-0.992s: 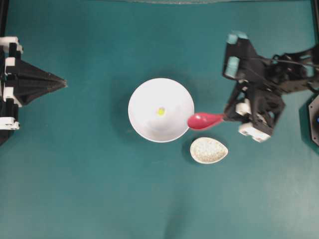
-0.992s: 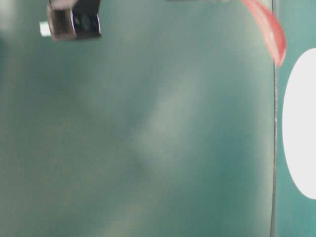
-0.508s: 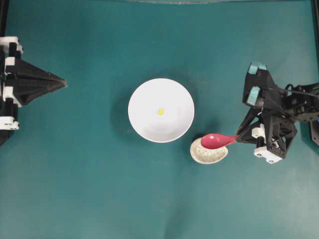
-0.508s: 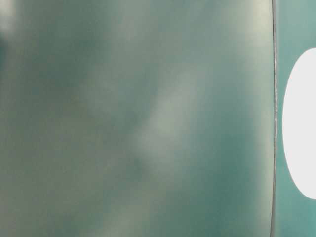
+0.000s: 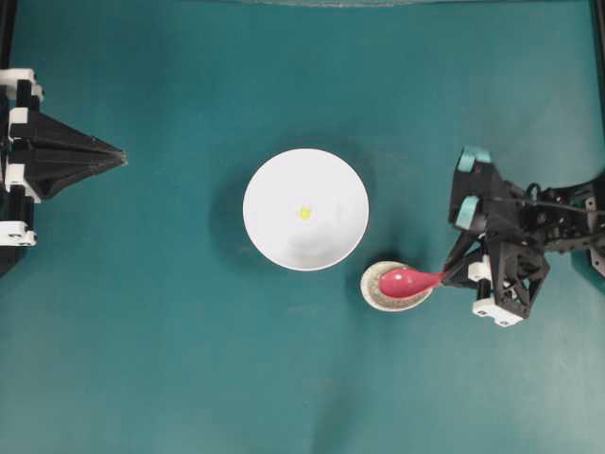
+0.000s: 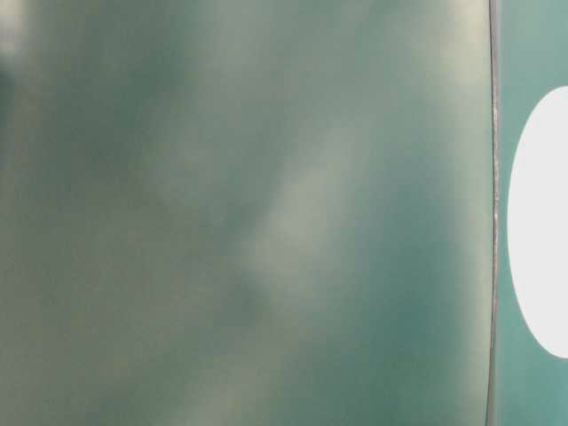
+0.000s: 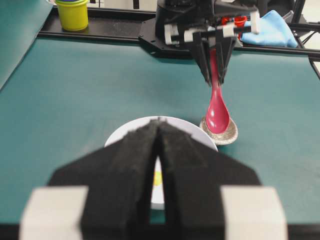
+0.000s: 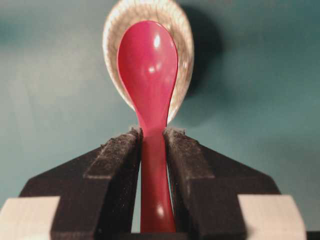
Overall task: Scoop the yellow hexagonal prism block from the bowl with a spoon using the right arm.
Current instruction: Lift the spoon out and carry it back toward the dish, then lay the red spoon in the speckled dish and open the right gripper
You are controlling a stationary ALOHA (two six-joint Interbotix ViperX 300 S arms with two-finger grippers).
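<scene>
My right gripper is holding the spoon, which slants up from the speckled dish, so next I put it down and grip its handle (image 8: pixel 155 200) at a flatter angle.
The white bowl (image 5: pixel 284 241) stands mid-table, and the small yellow hexagonal prism block (image 5: pixel 304 213) lies on its floor. My right gripper (image 5: pixel 452 274) is shut on the handle of the pink-red spoon (image 5: pixel 408 280). The spoon's empty scoop rests over a speckled egg-shaped dish (image 5: pixel 380 298), just right of and below the bowl. In the right wrist view both fingers clamp the spoon (image 8: pixel 148 65) at its neck, at the right gripper (image 8: pixel 152 132). My left gripper (image 5: pixel 118 157) waits shut at the far left, well away from the bowl. Through it the left wrist view shows the block (image 7: pixel 157 178).
The left wrist view shows a yellow cup (image 7: pixel 73 13) and a blue cloth (image 7: pixel 272 30) behind the black rail beyond the table. The table-level view is a blur with only the bowl's (image 6: pixel 541 222) white edge at its right.
My right gripper has carried the spoon away from the bowl's right rim, rightward and toward the near side, until the scoop came over the speckled dish. The block stayed in the bowl.
</scene>
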